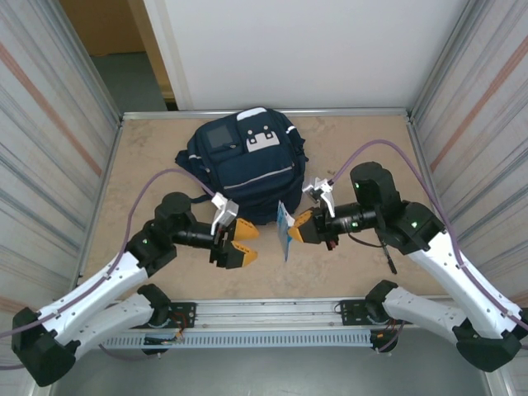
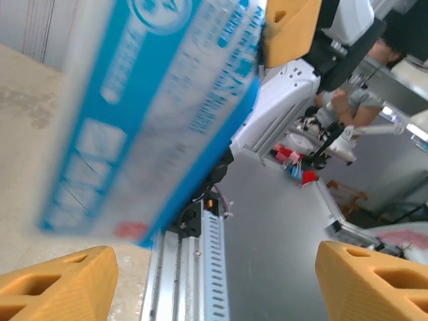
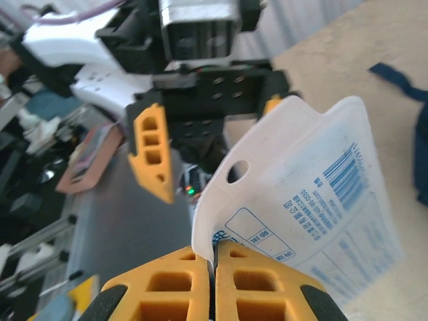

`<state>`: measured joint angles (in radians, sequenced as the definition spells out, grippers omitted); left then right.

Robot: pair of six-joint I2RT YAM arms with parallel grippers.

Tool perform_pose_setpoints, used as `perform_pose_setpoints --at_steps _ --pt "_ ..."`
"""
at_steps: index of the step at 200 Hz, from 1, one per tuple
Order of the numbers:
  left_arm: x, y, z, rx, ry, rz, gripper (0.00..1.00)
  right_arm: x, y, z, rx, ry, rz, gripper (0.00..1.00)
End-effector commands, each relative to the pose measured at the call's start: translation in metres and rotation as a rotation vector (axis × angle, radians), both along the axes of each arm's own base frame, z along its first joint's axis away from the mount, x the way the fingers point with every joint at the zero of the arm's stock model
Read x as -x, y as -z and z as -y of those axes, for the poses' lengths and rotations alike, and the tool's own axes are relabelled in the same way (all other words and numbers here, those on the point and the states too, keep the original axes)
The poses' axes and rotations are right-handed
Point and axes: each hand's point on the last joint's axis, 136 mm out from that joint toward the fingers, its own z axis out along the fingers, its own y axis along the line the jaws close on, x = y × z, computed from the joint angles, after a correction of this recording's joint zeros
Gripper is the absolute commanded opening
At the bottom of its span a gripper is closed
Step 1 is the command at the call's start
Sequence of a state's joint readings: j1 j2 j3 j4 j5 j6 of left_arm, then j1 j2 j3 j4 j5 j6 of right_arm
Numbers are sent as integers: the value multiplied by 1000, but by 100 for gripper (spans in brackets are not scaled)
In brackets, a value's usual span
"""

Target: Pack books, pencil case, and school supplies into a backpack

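My left gripper needs to hold the packet steady while my right gripper, which is pinching the packet at its white top edge, takes its blue side [image 2: 245, 108].
The navy backpack [image 1: 243, 169] with white stripes stands at the back middle of the table. In front of it a flat light-blue printed packet [image 1: 285, 231], one of the school supplies, hangs upright above the table. My right gripper [image 1: 297, 233] is shut on the packet's white top edge [image 3: 314, 221], its orange fingertips [image 3: 180, 281] pressed together on it. My left gripper [image 1: 252, 246] stands open just left of the packet [image 2: 154, 100], with nothing between its fingers [image 2: 60, 281]. A thin dark pen [image 1: 389, 257] lies on the table under the right arm. The books and pencil case are out of view.
Metal walls close in the table on the left, right and back. An aluminium rail [image 1: 272, 318] runs along the near edge between the arm bases. A navy backpack strap [image 3: 394, 77] lies on the tan tabletop [image 1: 148, 157].
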<state>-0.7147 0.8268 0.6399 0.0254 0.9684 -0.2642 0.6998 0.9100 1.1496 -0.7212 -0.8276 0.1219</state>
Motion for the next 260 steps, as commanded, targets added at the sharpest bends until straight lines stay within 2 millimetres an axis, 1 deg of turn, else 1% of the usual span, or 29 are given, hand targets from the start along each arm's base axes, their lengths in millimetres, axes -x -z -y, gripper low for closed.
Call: perform_pose_setpoints --at_steps 1,18,30,50,67,86,104,129,151,170,179,186,211,223,229,236,245,251,260 --pt "-1 3 0 -21 20 143 79 34 1 7 18 -137 -91 0" --pt "-9 13 1 -64 -6 161 79 44 2 7 54 -179 -127 0" --pt "-12 15 4 -70 -4 161 78 48 5 4 80 -197 -137 0" --pt "5 6 11 -2 136 162 78 49 3 0 88 -210 -106 0" --pt "19 9 16 10 218 209 76 44 -1 0 90 -190 -58 0" --pt "27 3 22 21 257 235 75 37 -6 0 80 -166 -11 0" --pt "31 1 24 32 267 249 75 35 -12 1 67 -153 16 0" --pt "36 -2 28 70 280 283 75 37 -16 4 49 -152 40 0" --pt "36 2 33 53 268 298 75 40 -21 4 26 -167 41 0" --pt "33 7 36 29 259 298 74 42 -24 5 27 -173 34 0" --pt "32 5 37 30 263 287 70 40 -23 6 33 -156 45 0" --pt "33 2 38 30 270 266 63 36 -21 6 41 -135 60 0" --pt "38 -8 41 80 319 229 30 22 -19 9 55 -51 119 0" --pt "39 -11 42 94 322 237 25 17 -19 11 52 -18 139 0" --pt "38 -13 41 92 316 245 22 13 -18 13 53 12 150 2" --pt "36 -14 40 83 303 254 19 7 -18 15 50 52 171 9" --pt "35 -17 38 81 283 269 13 -1 -17 18 47 106 202 27" --pt "34 -18 36 85 269 278 10 -7 -17 21 43 147 218 36" --pt "31 -21 34 99 237 297 5 -12 -18 24 31 194 237 45"
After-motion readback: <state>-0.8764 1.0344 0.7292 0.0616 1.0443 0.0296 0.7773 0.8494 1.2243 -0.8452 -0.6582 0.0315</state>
